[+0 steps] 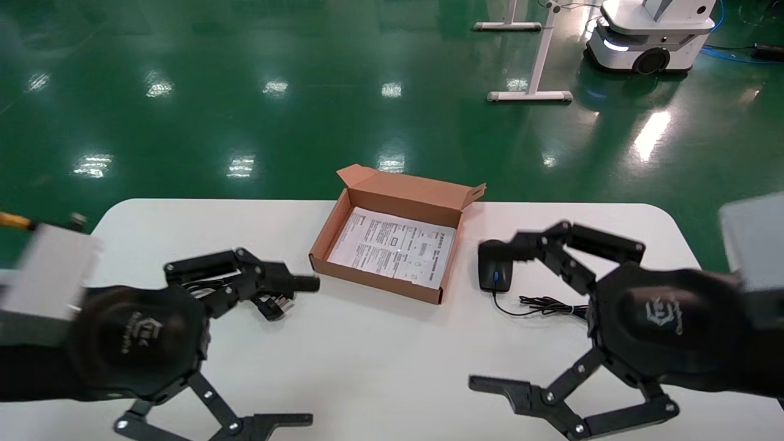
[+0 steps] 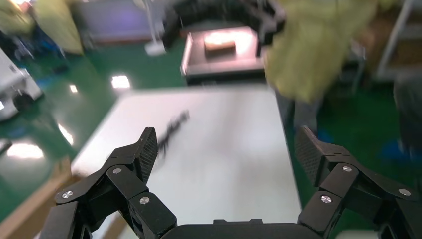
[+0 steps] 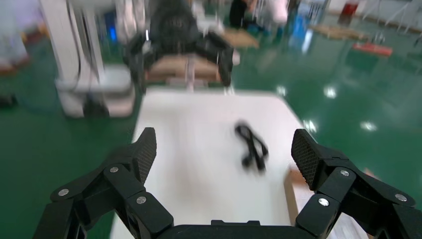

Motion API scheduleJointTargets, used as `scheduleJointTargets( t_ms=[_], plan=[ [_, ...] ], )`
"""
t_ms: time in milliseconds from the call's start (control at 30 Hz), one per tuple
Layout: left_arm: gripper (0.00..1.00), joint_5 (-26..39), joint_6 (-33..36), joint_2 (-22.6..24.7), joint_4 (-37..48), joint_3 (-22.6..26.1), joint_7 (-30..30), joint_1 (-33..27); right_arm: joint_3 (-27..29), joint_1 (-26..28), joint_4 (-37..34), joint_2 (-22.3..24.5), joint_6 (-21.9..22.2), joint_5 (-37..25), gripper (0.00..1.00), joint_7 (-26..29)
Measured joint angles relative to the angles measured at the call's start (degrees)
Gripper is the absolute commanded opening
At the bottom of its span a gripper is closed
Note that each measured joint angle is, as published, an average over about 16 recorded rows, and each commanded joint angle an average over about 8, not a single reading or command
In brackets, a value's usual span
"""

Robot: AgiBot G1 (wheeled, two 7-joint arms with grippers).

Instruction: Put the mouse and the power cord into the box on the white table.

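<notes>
My right gripper goes to the bundled wire (image 1: 552,305) of the black mouse next and closes there, so the mouse hangs from it.
The brown box (image 1: 398,195) with its printed white lining lies open at the middle back of the white table (image 1: 380,355). Right of it rests the black mouse (image 1: 495,272), its thin wire (image 1: 545,305) trailing right. My right gripper (image 1: 499,315) hovers open, its upper finger beside the mouse. Left of the box lies the power cord (image 1: 269,303), partly hidden under my open left gripper (image 1: 303,351). In the right wrist view the open gripper (image 3: 224,144) faces the blurred cord (image 3: 252,147). In the left wrist view the open gripper (image 2: 225,144) holds nothing.
Green floor lies beyond the table's far edge. A white metal-legged frame (image 1: 539,61) and a white mobile robot (image 1: 649,33) stand far back right. The box corner (image 3: 298,194) shows near my right gripper.
</notes>
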Motion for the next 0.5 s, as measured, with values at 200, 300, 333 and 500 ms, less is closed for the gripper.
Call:
scheduleJointTargets(
  t_ms=[200, 300, 333, 500],
  plan=[
    [1.0, 10.7, 1.1, 1.4, 6.5, 6.8, 4.2, -8.6, -4.5, 4.9, -6.3, 0.2, -1.6, -8.8, 1.0, -6.9],
    [1.0, 16.5, 0.9, 2.9, 11.5, 10.3, 7.4, -12.9, -7.1, 7.9, -10.9, -0.4, -1.8, -13.7, 1.0, -11.3],
    [1.0, 18.4, 0.8, 3.6, 13.4, 11.5, 8.6, -14.3, -8.0, 9.0, -12.5, -0.7, -1.8, -15.4, 1.0, -12.8],
    [1.0, 27.9, -0.1, 7.9, 23.9, 16.9, 15.2, -20.5, -12.3, 14.2, -21.2, -3.1, -1.0, -23.8, 1.0, -20.7]
  ],
)
